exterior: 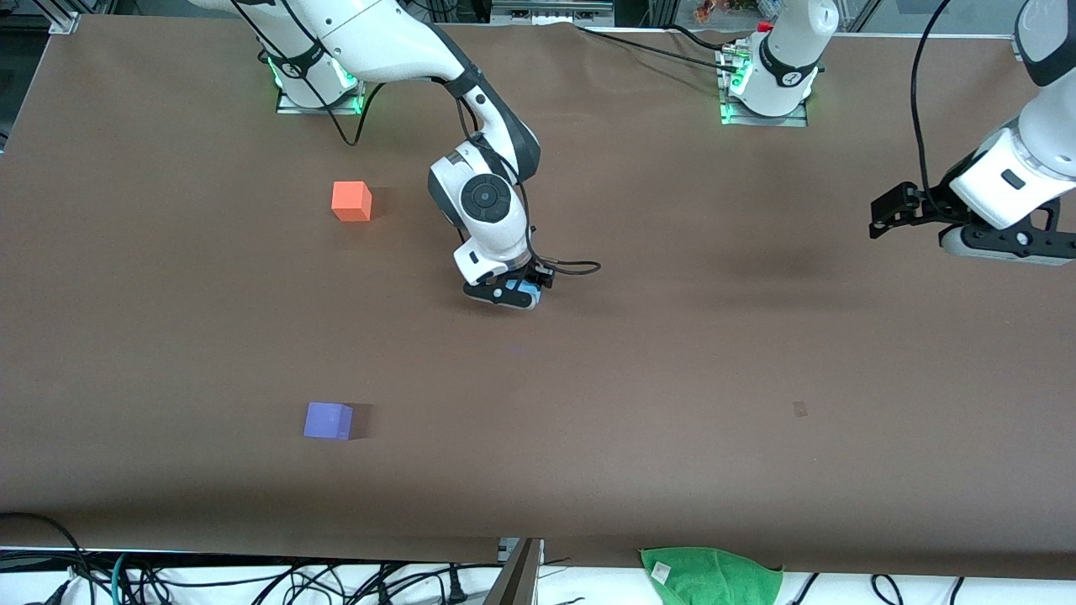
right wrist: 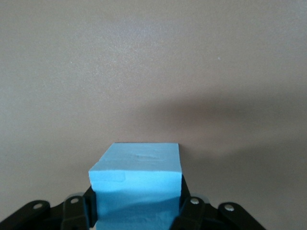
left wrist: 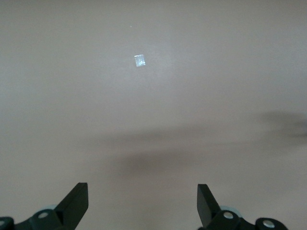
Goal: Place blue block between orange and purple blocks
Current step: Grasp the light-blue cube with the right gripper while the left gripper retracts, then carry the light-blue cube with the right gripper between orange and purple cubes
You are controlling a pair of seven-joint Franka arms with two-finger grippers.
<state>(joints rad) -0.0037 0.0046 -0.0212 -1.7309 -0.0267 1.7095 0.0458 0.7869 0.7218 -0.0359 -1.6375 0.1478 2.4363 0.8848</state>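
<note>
The robot's right gripper should release the blue block, now low over the table's middle, between the orange block and the purple block (exterior: 343, 297), nearer the orange block.
The orange block (exterior: 351, 201) sits on the brown table toward the right arm's end, far from the front camera. The purple block (exterior: 329, 420) sits nearer to that camera, roughly in line with it. My right gripper (exterior: 519, 296) is low over the middle of the table, shut on the blue block (exterior: 529, 291). In the right wrist view the blue block (right wrist: 136, 177) fills the space between the fingers (right wrist: 192, 211); I cannot tell whether it touches the table. My left gripper (exterior: 880, 217) is open and empty, waiting over the left arm's end; its wrist view shows it (left wrist: 142, 199) over bare table.
A small pale square mark (exterior: 799, 409) lies on the table toward the left arm's end, and shows in the left wrist view (left wrist: 139, 61). A green cloth (exterior: 713, 576) and cables lie along the table's near edge. The right arm's cable (exterior: 580, 267) loops beside its gripper.
</note>
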